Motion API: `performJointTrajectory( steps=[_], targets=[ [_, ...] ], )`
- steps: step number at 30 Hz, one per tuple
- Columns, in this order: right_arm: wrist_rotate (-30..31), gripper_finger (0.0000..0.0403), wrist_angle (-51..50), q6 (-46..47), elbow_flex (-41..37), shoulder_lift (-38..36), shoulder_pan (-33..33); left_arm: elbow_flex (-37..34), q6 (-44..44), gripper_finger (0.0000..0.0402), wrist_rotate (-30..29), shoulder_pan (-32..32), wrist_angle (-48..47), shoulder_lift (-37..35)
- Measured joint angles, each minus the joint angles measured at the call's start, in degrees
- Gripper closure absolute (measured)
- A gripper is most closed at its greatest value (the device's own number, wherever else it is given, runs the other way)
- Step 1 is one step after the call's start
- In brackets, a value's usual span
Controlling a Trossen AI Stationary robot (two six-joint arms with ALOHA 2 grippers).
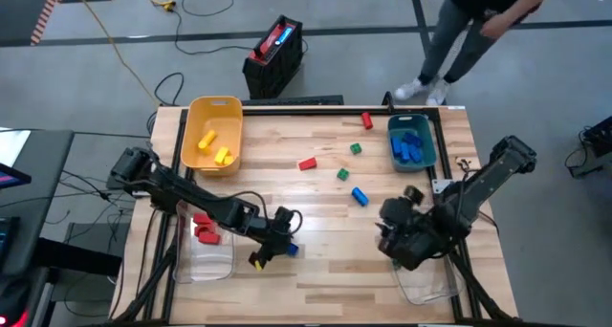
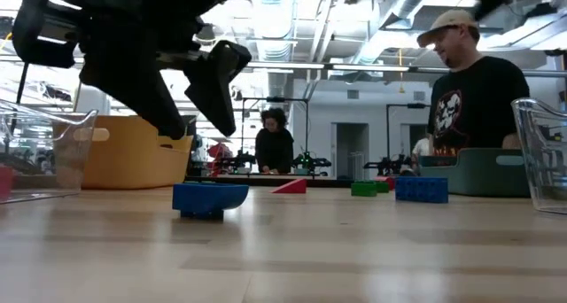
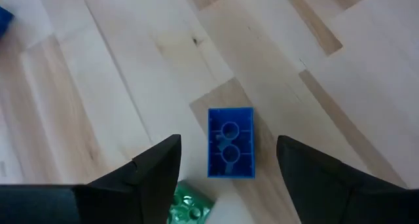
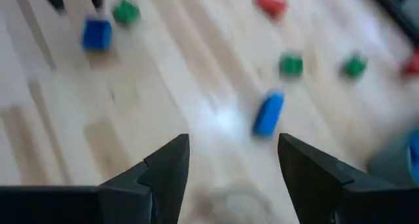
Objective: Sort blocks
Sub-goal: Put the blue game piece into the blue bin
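Next, I close my right gripper on the blue block (image 1: 293,250) (image 4: 97,35) under my left gripper, once my left gripper lifts it and holds it out.
A blue block (image 3: 230,142) lies on the table, its hollow underside up. My left gripper (image 3: 228,139) hangs open just above it, one finger on either side, touching nothing; the low view shows the fingers (image 2: 221,95) clear of the block (image 2: 210,199). A green block (image 3: 190,207) lies close beside the gripper. My right gripper (image 4: 232,152) is open with nothing between its fingers, raised near the table's right front (image 1: 397,233). Loose on the table are two red blocks (image 1: 307,163) (image 1: 367,121), two green blocks (image 1: 356,148) (image 1: 342,175) and a blue block (image 1: 360,196).
A yellow bin (image 1: 212,134) with yellow blocks stands at the far left, a teal bin (image 1: 411,141) with blue blocks at the far right. A clear bin (image 1: 206,255) at the near left holds red blocks; another clear bin (image 1: 426,284) stands near right. A person (image 2: 469,81) stands beyond the far edge.
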Motion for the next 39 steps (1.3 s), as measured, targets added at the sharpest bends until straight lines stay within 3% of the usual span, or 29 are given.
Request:
performJointTrajectory(
  steps=[10, 24, 29, 35, 39],
  targets=[
    [1.5, 0.0159, 13.5, -21.3, -0.1, 2.8, -7.8, 3.0, -1.4, 0.0135, 0.0, -0.4, -0.5, 5.1],
    [1.4, 0.0159, 19.2, -29.8, -0.1, 3.3, -9.1, 3.2, -0.3, 0.0136, -2.0, 0.1, -2.3, 10.9],
    [1.4, 0.0159, 19.1, -30.2, -0.1, 3.3, -9.1, 3.1, -2.0, 0.0172, -2.2, 0.1, -1.4, 10.7],
    [1.4, 0.0159, 19.2, -30.4, -0.1, 3.3, -9.1, 3.1, -2.3, 0.0262, -2.1, 0.1, -1.3, 11.1],
    [1.4, 0.0159, 19.3, -30.8, -0.1, 3.3, -9.1, 3.1, -3.2, 0.0268, -4.6, 0.4, -0.9, 10.7]
  ],
)
